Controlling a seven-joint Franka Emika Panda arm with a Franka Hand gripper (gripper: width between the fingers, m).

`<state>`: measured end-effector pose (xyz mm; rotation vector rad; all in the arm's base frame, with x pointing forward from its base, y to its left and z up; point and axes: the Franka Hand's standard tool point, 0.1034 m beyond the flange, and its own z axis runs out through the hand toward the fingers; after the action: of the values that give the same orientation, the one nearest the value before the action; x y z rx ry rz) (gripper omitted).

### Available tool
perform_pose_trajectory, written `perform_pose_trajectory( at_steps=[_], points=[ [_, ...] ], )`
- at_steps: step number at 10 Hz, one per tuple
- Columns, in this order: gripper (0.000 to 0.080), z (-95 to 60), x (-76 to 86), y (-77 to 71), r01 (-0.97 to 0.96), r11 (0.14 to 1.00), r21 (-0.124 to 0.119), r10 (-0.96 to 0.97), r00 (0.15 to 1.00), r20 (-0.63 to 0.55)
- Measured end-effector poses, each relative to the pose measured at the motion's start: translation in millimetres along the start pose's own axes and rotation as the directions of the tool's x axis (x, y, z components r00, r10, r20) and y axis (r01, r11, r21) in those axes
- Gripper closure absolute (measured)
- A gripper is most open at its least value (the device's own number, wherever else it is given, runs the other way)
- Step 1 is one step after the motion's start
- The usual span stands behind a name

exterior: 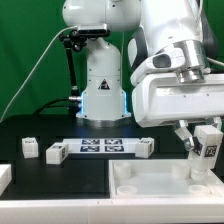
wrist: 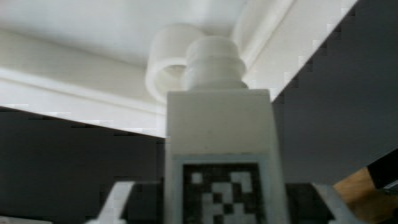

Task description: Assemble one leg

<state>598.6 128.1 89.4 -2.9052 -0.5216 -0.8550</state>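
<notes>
The robot's gripper will release the leg standing upright in the rounded socket at the white panel's corner (exterior: 196, 187) (wrist: 175, 58). The leg is now held over that panel's corner.
My gripper (exterior: 203, 138) is shut on a leg (exterior: 206, 150), a small white post with a black-and-white tag. It holds the leg roughly upright over the far corner of the white panel (exterior: 140, 186) at the exterior view's right. In the wrist view the leg (wrist: 221, 130) fills the middle, tag toward the camera, between my fingers (wrist: 128, 200). Its rounded peg end (wrist: 210, 58) points at a rounded socket (wrist: 171, 62) in the panel's corner (wrist: 71, 75). I cannot tell whether the peg touches the socket.
The marker board (exterior: 100, 147) lies behind the panel. Three loose legs lie near it: two at the exterior view's left (exterior: 30, 148) (exterior: 56, 153) and one at its right end (exterior: 146, 148). The arm's base (exterior: 100, 95) stands at the back.
</notes>
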Motion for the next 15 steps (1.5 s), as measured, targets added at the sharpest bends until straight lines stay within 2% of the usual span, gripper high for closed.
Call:
perform_pose_trajectory(
  at_steps=[1,2,4,9,10,12,15],
  points=[
    [0.0509,0.3,-0.4,0.5,0.000,1.000,0.000,0.000,1.000,0.001],
    [0.0509,3.1,-3.6,8.6,0.018,1.000,-0.006,-0.018,1.000,0.005],
    [0.0509,6.9,5.1,14.6,0.019,1.000,-0.007,-0.018,1.000,0.011],
    [0.0509,13.6,8.2,13.5,0.016,1.000,-0.015,-0.017,0.999,-0.040],
    [0.0509,16.1,6.2,11.3,0.012,1.000,-0.017,-0.013,0.999,-0.052],
    [0.0509,25.1,-7.4,8.3,-0.001,1.000,-0.012,0.001,1.000,-0.028],
    [0.0509,25.5,-10.1,16.3,-0.011,1.000,-0.016,0.011,1.000,-0.026]
  ],
)
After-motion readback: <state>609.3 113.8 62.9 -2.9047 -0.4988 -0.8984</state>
